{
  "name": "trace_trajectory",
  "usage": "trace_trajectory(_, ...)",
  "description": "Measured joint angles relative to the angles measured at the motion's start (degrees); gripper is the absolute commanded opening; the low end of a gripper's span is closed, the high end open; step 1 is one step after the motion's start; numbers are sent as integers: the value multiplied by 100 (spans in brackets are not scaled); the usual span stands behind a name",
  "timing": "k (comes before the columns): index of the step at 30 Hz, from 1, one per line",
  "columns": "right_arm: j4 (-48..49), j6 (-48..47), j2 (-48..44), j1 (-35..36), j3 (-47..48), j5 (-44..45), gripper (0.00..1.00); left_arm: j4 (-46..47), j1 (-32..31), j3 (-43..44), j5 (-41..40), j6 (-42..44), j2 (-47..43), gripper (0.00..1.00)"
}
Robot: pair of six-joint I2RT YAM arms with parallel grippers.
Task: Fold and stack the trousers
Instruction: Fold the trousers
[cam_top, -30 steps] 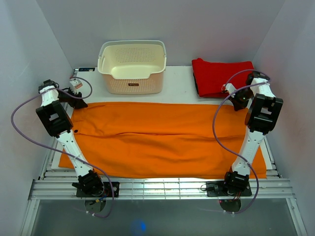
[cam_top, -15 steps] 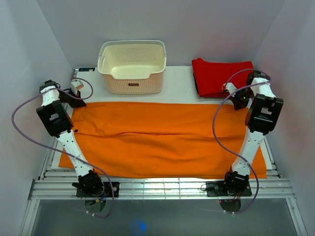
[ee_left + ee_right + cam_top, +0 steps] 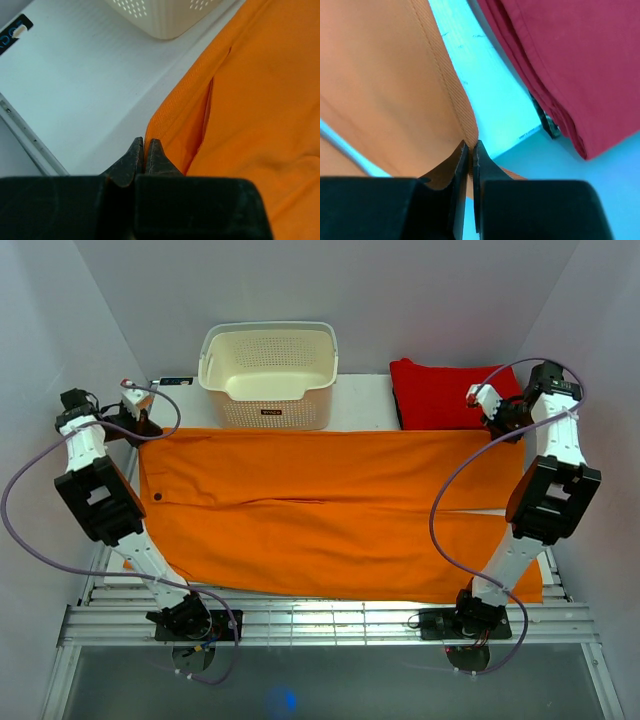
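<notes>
My left gripper is going to release the trousers' far corner on their near half, just nearer than the small dark spot point(image 3: 146, 521).
The bright orange trousers point(image 3: 320, 510) stretch across the table, their far edge lifted and pulled taut. My left gripper point(image 3: 140, 426) is shut on the far left corner of the trousers point(image 3: 240, 100), with the cloth pinched between its black fingertips point(image 3: 134, 159). My right gripper point(image 3: 497, 427) is shut on the far right corner, where the ribbed hem of the trousers point(image 3: 395, 90) runs down into its fingers point(image 3: 485, 165). The near edge of the trousers hangs at the table's front.
A cream perforated basket point(image 3: 268, 375) stands at the back centre, its base also showing in the left wrist view point(image 3: 170, 15). A folded red cloth point(image 3: 445, 395) lies at the back right, close beside my right gripper point(image 3: 570, 65). Walls close in on both sides.
Both arms rose and swung outward, lifting the trousers' far edge and drawing it taut toward the back. My left gripper closed on its corner; the right stayed shut.
</notes>
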Motion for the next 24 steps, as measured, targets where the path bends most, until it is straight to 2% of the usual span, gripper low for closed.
trace_trajectory(7,-271,-544,-1082,-479,-935,-208,8,-426,612,-800,476,494,-1226,0)
trace_trajectory(11,-474,-1156,-2251,-881,-2214,-280,8,-1217,1274,-1563,562,1432,-1873,0)
trace_trajectory(17,-815,-2212,-3987,-1266,-4430,61,8,-1904,2103,-3080,68,2782,-2365,0)
trace_trajectory(21,-614,-2435,-4284,-1311,-5755,389,8,-1694,2247,-4100,-490,2966,-2378,0)
trace_trajectory(24,-225,-2393,-4111,-1311,-6290,531,8,-1390,2192,-4629,-778,2771,-2378,0)
